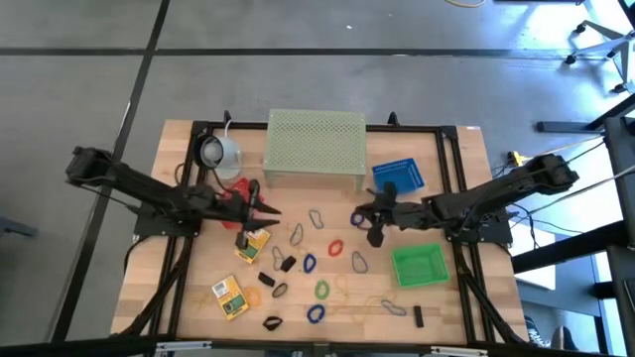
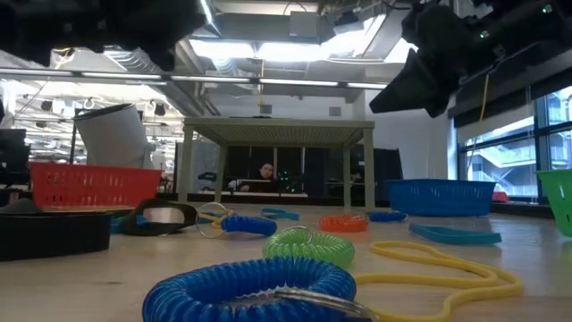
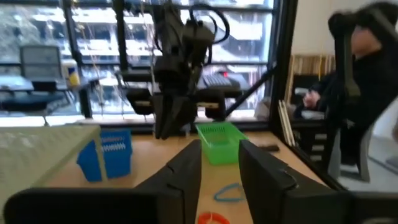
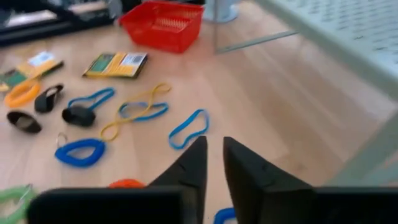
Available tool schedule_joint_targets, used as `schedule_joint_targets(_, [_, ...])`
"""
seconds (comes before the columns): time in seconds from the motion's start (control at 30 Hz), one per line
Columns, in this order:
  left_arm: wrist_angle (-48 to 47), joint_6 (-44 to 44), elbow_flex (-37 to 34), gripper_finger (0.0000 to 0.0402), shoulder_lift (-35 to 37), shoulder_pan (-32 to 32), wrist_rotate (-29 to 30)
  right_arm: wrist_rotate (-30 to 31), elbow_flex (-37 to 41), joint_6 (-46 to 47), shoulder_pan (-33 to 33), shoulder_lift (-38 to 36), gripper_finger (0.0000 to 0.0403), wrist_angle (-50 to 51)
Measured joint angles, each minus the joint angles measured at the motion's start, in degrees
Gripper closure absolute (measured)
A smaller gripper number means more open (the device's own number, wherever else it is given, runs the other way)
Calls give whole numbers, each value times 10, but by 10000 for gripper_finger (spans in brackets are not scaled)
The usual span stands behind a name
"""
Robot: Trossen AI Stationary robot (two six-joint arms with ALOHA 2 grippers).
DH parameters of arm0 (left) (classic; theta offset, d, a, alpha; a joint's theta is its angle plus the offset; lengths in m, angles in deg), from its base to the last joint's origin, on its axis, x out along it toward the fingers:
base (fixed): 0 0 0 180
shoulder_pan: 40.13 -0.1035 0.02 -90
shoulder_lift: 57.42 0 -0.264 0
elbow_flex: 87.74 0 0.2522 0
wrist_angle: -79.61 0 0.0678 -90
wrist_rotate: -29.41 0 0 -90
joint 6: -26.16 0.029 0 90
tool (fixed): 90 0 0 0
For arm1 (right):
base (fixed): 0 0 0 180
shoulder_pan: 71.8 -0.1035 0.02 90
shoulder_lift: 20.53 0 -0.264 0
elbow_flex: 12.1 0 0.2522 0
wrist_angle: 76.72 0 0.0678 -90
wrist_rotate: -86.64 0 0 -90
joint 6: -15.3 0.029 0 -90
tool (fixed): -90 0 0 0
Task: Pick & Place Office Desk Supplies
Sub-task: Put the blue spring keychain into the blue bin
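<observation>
I should next close my right gripper on the side of the blue loop (image 1: 354,222) (image 4: 218,216) that faces the red loop.
The office desk supplies lie loose on the wooden table (image 1: 466,169): yellow printed packets (image 1: 256,243), blue (image 1: 310,264), green (image 1: 322,290) and red loops (image 1: 335,248), blue rubber bands (image 1: 298,233) and black strap loops (image 1: 288,264). My left gripper (image 1: 266,209) hovers at mid-left over the table, just past the red basket (image 1: 234,191). Its fingers are open with nothing between them (image 3: 221,171). My right gripper (image 1: 363,220) hovers at mid-right above a blue loop (image 1: 355,219). It is open by a narrow gap (image 4: 214,158) and holds nothing.
The pale green perforated stand (image 1: 316,147) stands at the far middle, a blue basket (image 1: 397,176) to its right and a green basket (image 1: 419,266) near the right edge. A white cup (image 1: 220,152) sits far left. A person sits beyond the table (image 3: 367,93).
</observation>
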Motion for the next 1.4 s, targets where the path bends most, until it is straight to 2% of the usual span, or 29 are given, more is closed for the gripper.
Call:
schedule_joint_targets(0.17, [0,40,43,272,-69,16,1,0,-12,-17,-26,47,286,-1])
schedule_joint_targets(0.3, [0,76,64,265,-103,32,0,6,-12,-95,-40,83,257,0])
schedule_joint_targets(0.4, [0,108,70,265,-114,41,0,8,-12,-179,-40,106,247,3])
schedule_joint_targets(0.47, [0,126,70,265,-115,45,0,8,-12,-201,-35,118,243,6])
schedule_joint_targets(0.73, [0,141,70,269,-115,52,0,-40,-12,-134,15,155,243,31])
schedule_joint_targets(0.97, [0,141,70,266,-115,52,0,-124,-12,-119,60,183,243,32])
schedule_joint_targets(1.2, [0,141,70,272,-115,52,0,-141,-14,-104,85,225,243,20])
schedule_joint_targets(1.3, [0,141,70,272,-115,52,0,-170,-15,-84,91,228,244,21])
schedule_joint_targets(1.4, [0,141,70,272,-115,52,0,-174,-15,-66,91,229,255,23])
